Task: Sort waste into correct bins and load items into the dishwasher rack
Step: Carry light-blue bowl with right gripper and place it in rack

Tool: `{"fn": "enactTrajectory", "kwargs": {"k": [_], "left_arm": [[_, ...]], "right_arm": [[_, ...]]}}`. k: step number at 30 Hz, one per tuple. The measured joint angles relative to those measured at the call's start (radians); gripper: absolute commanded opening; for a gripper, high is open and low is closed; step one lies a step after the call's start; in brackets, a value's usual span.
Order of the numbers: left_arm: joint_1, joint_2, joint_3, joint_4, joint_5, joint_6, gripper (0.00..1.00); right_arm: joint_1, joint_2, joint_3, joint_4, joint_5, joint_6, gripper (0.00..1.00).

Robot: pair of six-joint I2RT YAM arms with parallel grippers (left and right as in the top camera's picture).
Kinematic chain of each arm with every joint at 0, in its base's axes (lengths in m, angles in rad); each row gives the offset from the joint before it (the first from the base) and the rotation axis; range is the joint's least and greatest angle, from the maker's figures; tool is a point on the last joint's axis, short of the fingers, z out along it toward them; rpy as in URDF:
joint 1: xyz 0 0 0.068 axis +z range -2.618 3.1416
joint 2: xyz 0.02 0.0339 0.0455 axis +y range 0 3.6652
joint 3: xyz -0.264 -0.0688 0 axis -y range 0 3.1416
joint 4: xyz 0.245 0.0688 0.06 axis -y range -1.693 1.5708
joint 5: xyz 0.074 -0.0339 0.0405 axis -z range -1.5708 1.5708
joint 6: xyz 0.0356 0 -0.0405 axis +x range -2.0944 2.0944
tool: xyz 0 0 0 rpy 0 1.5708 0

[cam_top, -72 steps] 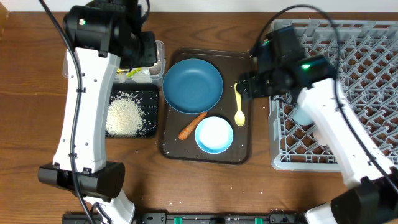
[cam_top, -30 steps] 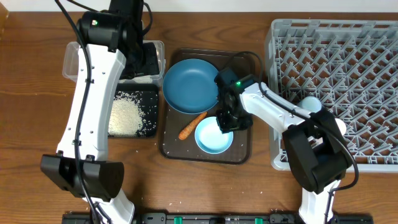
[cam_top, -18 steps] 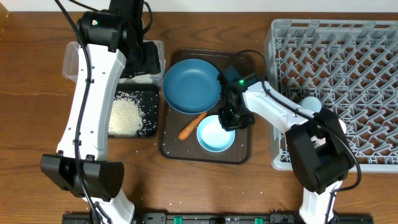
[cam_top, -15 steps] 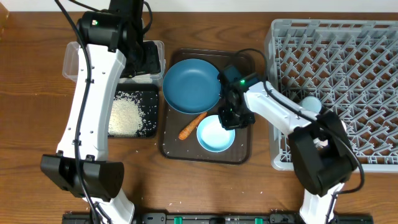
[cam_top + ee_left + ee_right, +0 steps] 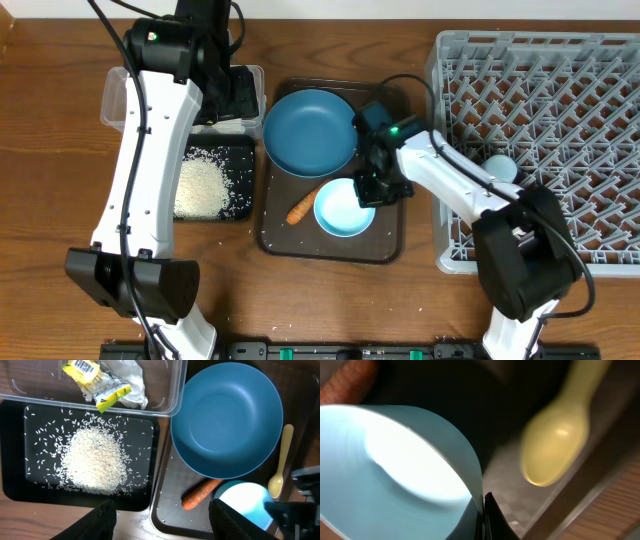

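Next, I release the pale blue bowl from my right gripper in the grey dishwasher rack [image 5: 488, 87], behind the small pale blue cup.
The pale blue bowl [image 5: 340, 210] hangs just above the brown serving tray [image 5: 330, 246], and my right gripper [image 5: 371, 187] is shut on its right rim. In the right wrist view the bowl's [image 5: 395, 470] thin wall is pinched between the jaws of that gripper [image 5: 483, 510], with the yellow spoon [image 5: 555, 452] just beyond. An orange carrot [image 5: 308, 203] lies left of the bowl, below the dark blue plate [image 5: 310, 132]. My left gripper [image 5: 162, 525] hangs open and empty high over the bins. Crumpled paper with a yellow wrapper [image 5: 110, 380] lies in the clear tub [image 5: 176, 390]. Rice [image 5: 92, 460] is heaped in the black tray [image 5: 145, 435].
The grey dishwasher rack [image 5: 560, 100] fills the right side, with a small pale blue cup [image 5: 500, 167] at its left edge beside my right arm. The left arm rises over the tub and the black tray [image 5: 243, 160]. Bare wooden table lies along the front.
My right gripper has shut on the bowl's rim, and the bowl has shifted slightly up the tray. The left arm has lowered a little and its gripper has opened wider.
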Motion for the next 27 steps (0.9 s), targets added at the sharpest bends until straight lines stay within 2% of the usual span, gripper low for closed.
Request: {"fn": "enactTrajectory", "kwargs": {"k": [4, 6, 10, 14, 17, 21, 22, 27], "left_arm": [[0.000, 0.000, 0.000, 0.000, 0.000, 0.000, 0.63], [0.000, 0.000, 0.000, 0.000, 0.000, 0.004, 0.75], [-0.001, 0.000, 0.000, 0.000, 0.000, 0.001, 0.85], [-0.002, 0.000, 0.000, 0.003, 0.000, -0.001, 0.88], [-0.002, 0.000, 0.000, 0.005, 0.000, 0.000, 0.89], [-0.002, 0.000, 0.000, 0.008, 0.000, 0.000, 0.90], [-0.002, 0.000, 0.000, 0.008, 0.000, -0.001, 0.95], [-0.002, 0.000, -0.001, 0.008, 0.000, -0.001, 0.95]], "right_arm": [[-0.055, -0.089, 0.000, -0.026, 0.016, -0.008, 0.01], [-0.083, -0.160, 0.002, -0.039, 0.029, -0.012, 0.01], [-0.133, -0.328, 0.014, -0.035, 0.124, -0.014, 0.01], [-0.190, -0.452, 0.020, 0.027, 0.388, 0.013, 0.01], [-0.233, -0.480, 0.023, 0.098, 0.599, 0.041, 0.01], [-0.277, -0.457, 0.024, 0.284, 0.830, 0.018, 0.01], [-0.284, -0.438, 0.025, 0.361, 0.878, -0.014, 0.01], [-0.284, -0.302, 0.029, 0.749, 1.121, -0.261, 0.01]]}}
